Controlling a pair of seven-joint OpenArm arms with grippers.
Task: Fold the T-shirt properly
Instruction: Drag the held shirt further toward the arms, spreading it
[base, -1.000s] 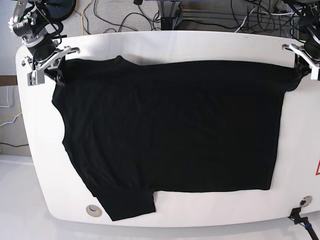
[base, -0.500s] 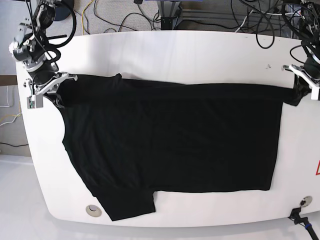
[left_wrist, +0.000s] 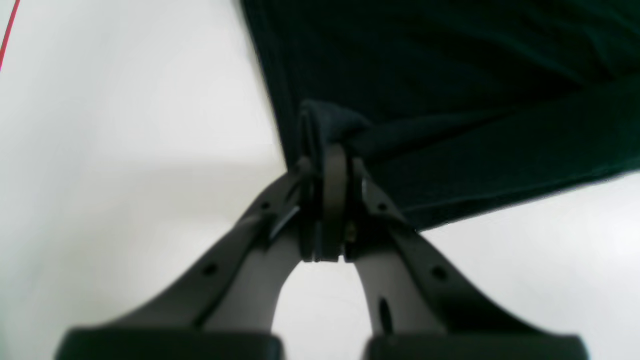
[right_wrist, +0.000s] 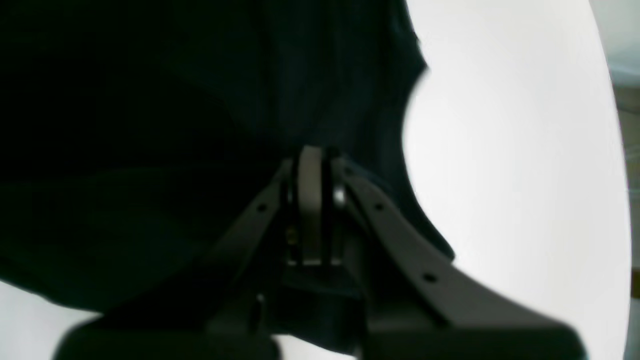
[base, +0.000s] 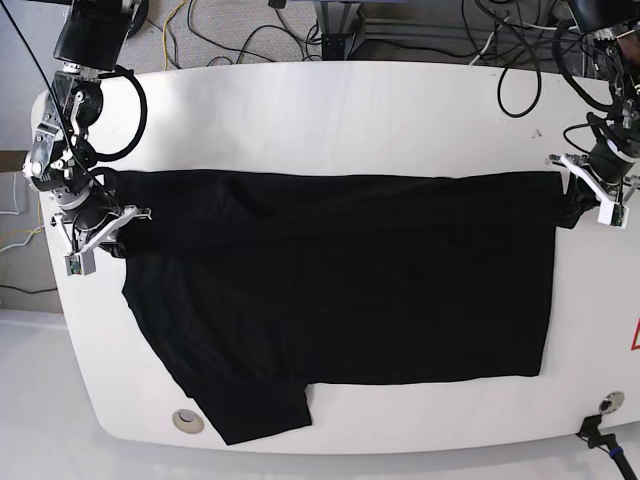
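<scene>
Next, my left gripper opens, backs off and takes the T-shirt's flattened near corner (base: 555, 179), because it is pinching a bunch of the T-shirt's fabric beside its doubled near edge.
The black T-shirt (base: 340, 290) lies spread across the white table (base: 330, 110), its near edge doubled over outward. One sleeve (base: 255, 410) sticks out at the far right. My left gripper (base: 580, 208) is at the shirt's near left corner, shut on a bunch of the fabric (left_wrist: 325, 125). My right gripper (base: 108, 238) is at the near right corner, shut on the cloth (right_wrist: 310, 150) there. In the right wrist view the T-shirt (right_wrist: 150, 125) fills most of the picture.
Cables (base: 250, 35) and a metal stand (base: 340, 20) lie beyond the table's near edge. A round grommet (base: 187, 421) sits at the far right of the tabletop, another (base: 611, 403) at the far left. A red mark (base: 635, 335) shows at the left edge.
Both grippers have moved outward over the table, dragging the shirt's near edge with them. The fold line now lies farther out, and more bare table shows on the near side of the shirt.
</scene>
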